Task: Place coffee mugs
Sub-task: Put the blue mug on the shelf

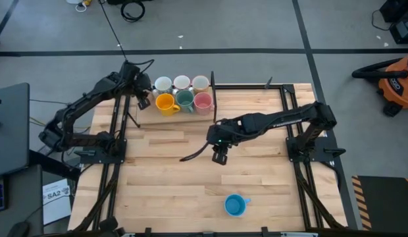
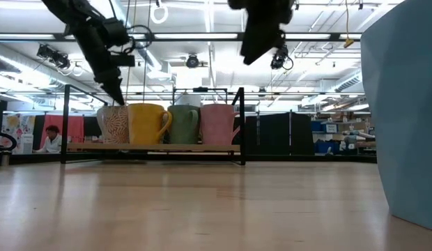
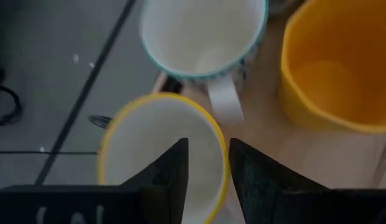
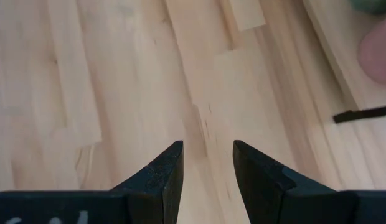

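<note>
The robot's right gripper needs to next go to the light blue mug near the table's near edge and close on the mug's handle (image 1: 248, 200).
Several mugs stand in two rows at the table's far edge: two white ones (image 1: 163, 84) (image 1: 181, 82), a cream one (image 1: 201, 82), an orange one (image 1: 166, 103), a green one (image 1: 185, 100) and a pink one (image 1: 203, 102). My left gripper (image 1: 143, 100) is at the left end of the far row, part open at a yellow-rimmed mug (image 3: 159, 155) that it hides from above. In the low view that mug (image 2: 113, 124) is patterned. A light blue mug (image 1: 235, 205) stands alone near the table's near edge. My right gripper (image 1: 220, 157) hangs open over the table's middle. My left gripper (image 3: 208, 146) is just above the yellow-rimmed mug's rim (image 3: 223, 163), with neither finger (image 3: 174, 177) inside the mug. The fingers come from above, slanting down. The mug is upright, level with the orange mug (image 2: 148, 123) beside it.
A black upright frame (image 1: 214, 99) stands just right of the pink mug, and black rails run along both table sides. Bare wood lies under my right gripper (image 4: 207, 149). The light blue mug (image 2: 404, 104) fills the right of the low view. A person sits far behind the table (image 2: 50, 139).
</note>
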